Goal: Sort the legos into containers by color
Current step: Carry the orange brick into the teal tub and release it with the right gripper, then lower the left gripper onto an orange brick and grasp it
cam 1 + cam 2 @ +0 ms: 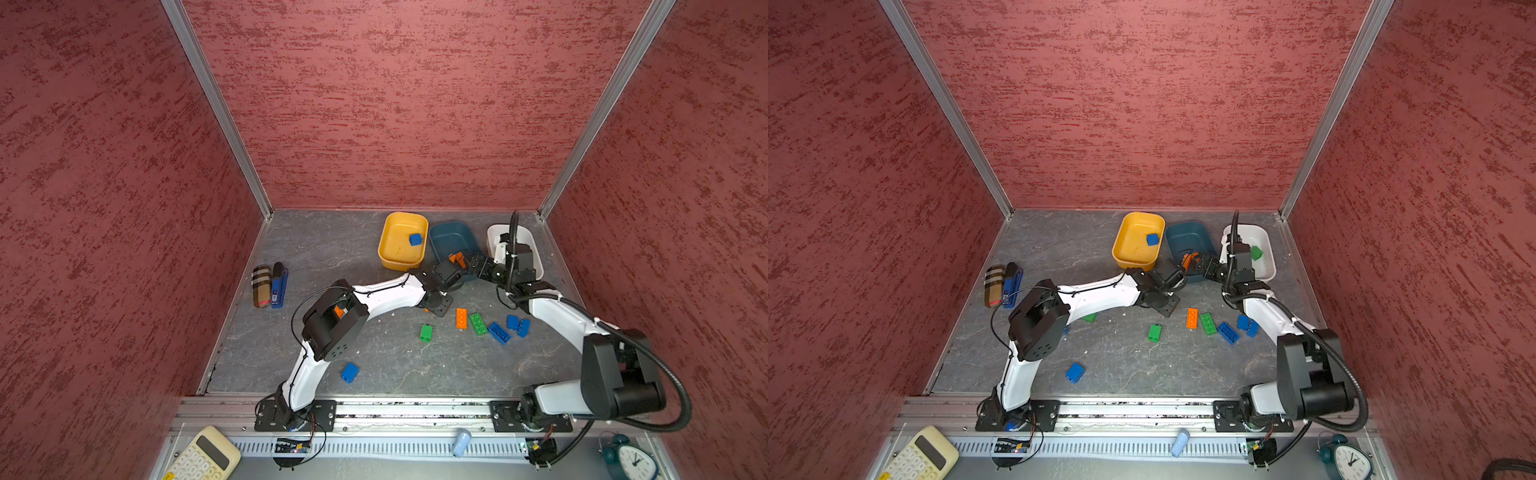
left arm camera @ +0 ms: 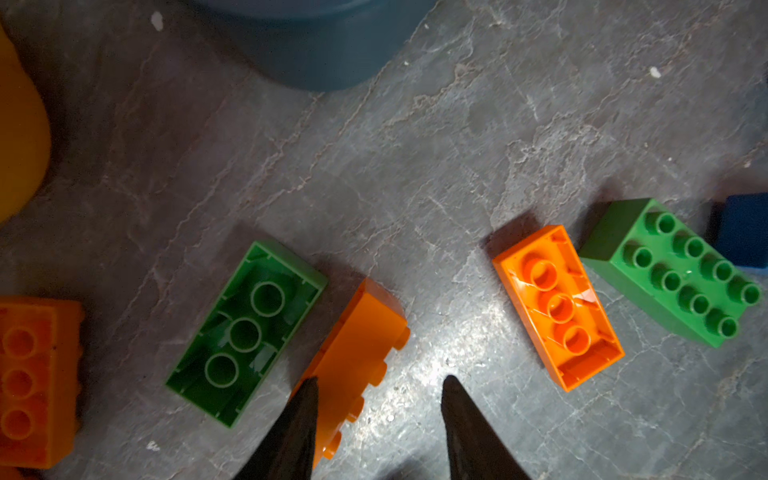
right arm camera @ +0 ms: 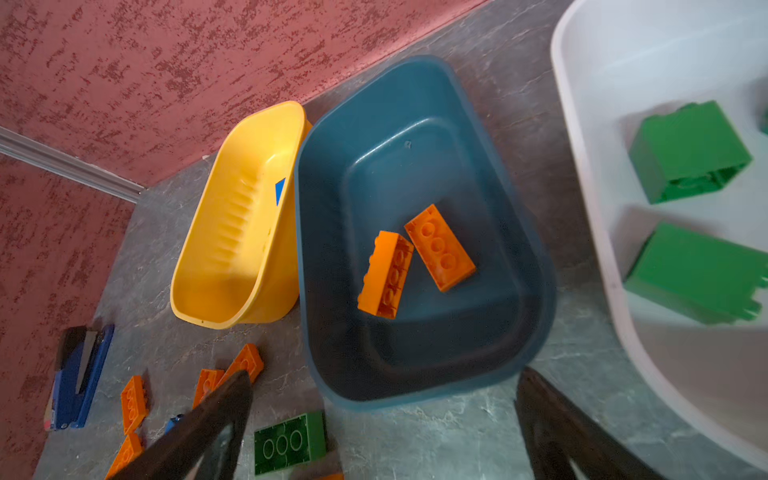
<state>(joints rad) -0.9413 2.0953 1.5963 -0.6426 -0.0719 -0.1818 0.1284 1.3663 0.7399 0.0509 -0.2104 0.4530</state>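
Observation:
The orange lego lies slanted under one finger of the robot's left gripper, so that gripper should open, shift over the lego and take it by its ends (image 2: 382, 302).
In the left wrist view my left gripper (image 2: 379, 379) is open and low over the floor. One finger overlaps an orange lego (image 2: 357, 353) lying on its side; the other finger stands clear of it. My right gripper (image 3: 384, 374) is open and empty above the near rim of the teal container (image 3: 536, 266), which holds two orange legos (image 3: 440, 249). The yellow container (image 1: 401, 266) holds a blue lego (image 1: 415, 239). The white container (image 1: 1268, 266) holds green legos (image 1: 1256, 252). Loose orange (image 1: 461, 318), green (image 1: 478, 323) and blue (image 1: 498, 332) legos lie on the floor.
A blue stapler (image 1: 279, 286) and a plaid case (image 1: 261, 286) lie by the left wall. More legos lie apart: a green one (image 1: 426, 332) and a blue one (image 1: 350, 372). A calculator (image 1: 203, 457) and a clock (image 1: 631, 457) sit in front of the arm rail.

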